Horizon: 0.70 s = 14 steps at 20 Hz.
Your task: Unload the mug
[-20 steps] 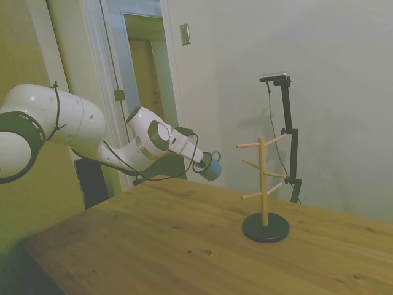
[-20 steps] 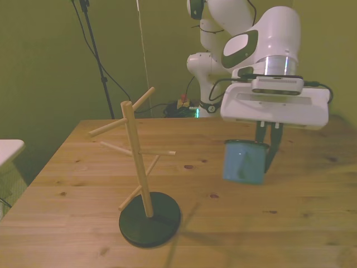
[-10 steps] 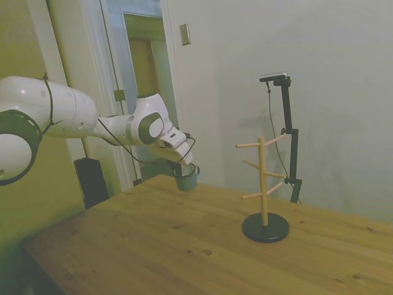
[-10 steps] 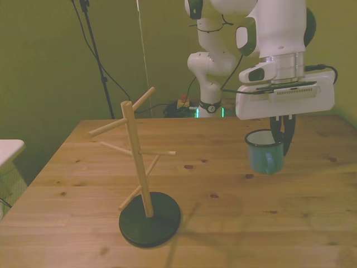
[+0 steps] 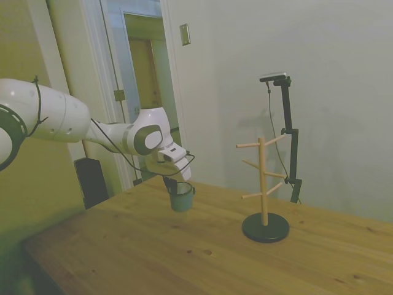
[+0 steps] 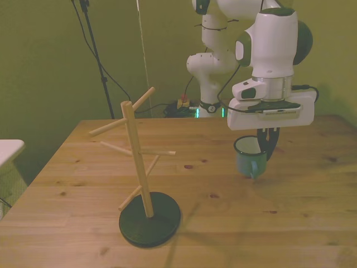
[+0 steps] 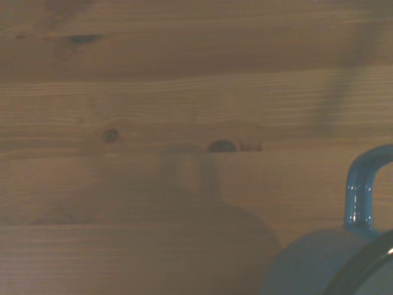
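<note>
The gripper needs to set the teal mug free on the wooden table [image 5: 194,231] just behind the small dark knots, facing the mug tree.
The teal mug [image 5: 182,197] [image 6: 249,158] hangs upright just above the wooden table [image 6: 234,223], white inside showing, its loop handle toward the front camera. My gripper [image 6: 267,146] [image 5: 172,185] is shut on the mug's rim from above. The wrist view catches the mug's side and handle [image 7: 362,190] over the wood. The wooden mug tree [image 6: 142,167] [image 5: 264,187] on its dark round base stands well apart from the mug, toward the front view's left, all pegs bare.
A white object's edge [image 6: 8,149] shows at the front view's far left, off the table. A door and frame [image 5: 132,80] stand behind the arm in the side view.
The arm swung the mug away from the mug tree and lowered it close to the table. The mug went from tilted to upright.
</note>
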### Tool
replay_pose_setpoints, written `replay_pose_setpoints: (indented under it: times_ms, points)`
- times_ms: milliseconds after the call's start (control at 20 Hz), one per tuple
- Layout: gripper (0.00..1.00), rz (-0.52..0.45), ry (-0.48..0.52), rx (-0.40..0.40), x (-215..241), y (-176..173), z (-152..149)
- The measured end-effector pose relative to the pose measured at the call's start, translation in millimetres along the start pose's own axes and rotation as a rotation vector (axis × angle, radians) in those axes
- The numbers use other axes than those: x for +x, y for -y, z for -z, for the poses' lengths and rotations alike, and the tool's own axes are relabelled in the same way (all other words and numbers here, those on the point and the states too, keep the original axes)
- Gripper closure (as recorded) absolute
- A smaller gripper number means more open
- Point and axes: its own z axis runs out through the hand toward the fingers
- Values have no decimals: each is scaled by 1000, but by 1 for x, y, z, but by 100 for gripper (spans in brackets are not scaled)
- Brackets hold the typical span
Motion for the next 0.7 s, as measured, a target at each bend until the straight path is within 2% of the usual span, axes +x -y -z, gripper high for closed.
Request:
replay_pose_setpoints:
  times_ms: [350,700]
  points:
    - [100,-13,21,-49,11,-14,-31]
    - [100,-7,24,-75,12,-17,-43]
